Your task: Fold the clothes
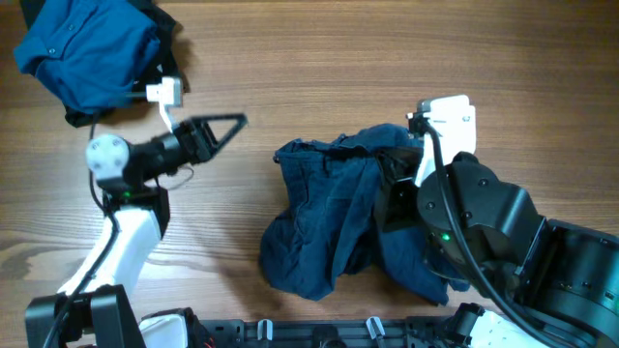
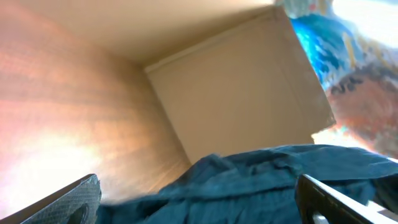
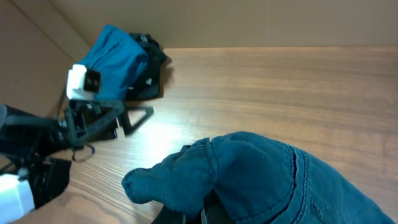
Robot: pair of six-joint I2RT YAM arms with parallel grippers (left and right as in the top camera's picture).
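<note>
The robot's left gripper will close on the raised corner [image 1: 281, 159] of the navy garment, on the side toward the blue shirt.
The clothes are three pieces. A crumpled dark navy shorts-like garment [image 1: 324, 227] hangs above mid-table, and a brighter blue shirt [image 1: 82, 48] sits bunched at the far left corner. My right gripper [image 1: 393, 193] is shut on a fold of the navy garment [image 3: 249, 180], which drapes over the fingers [image 3: 186, 216] and hides most of them. My left gripper [image 1: 230, 133] hangs open to the left of the navy garment, apart from it and holding nothing. In the left wrist view its fingertips [image 2: 68, 202] frame the navy cloth [image 2: 249, 183] ahead.
A black piece of cloth [image 1: 169, 29] lies under the blue shirt [image 3: 118, 59]. Bare wooden tabletop [image 1: 319, 58] stretches between the navy garment and the blue shirt and along the far side. A beige wall panel [image 2: 236, 93] stands behind the table. The left gripper [image 3: 134, 118] shows in the right wrist view.
</note>
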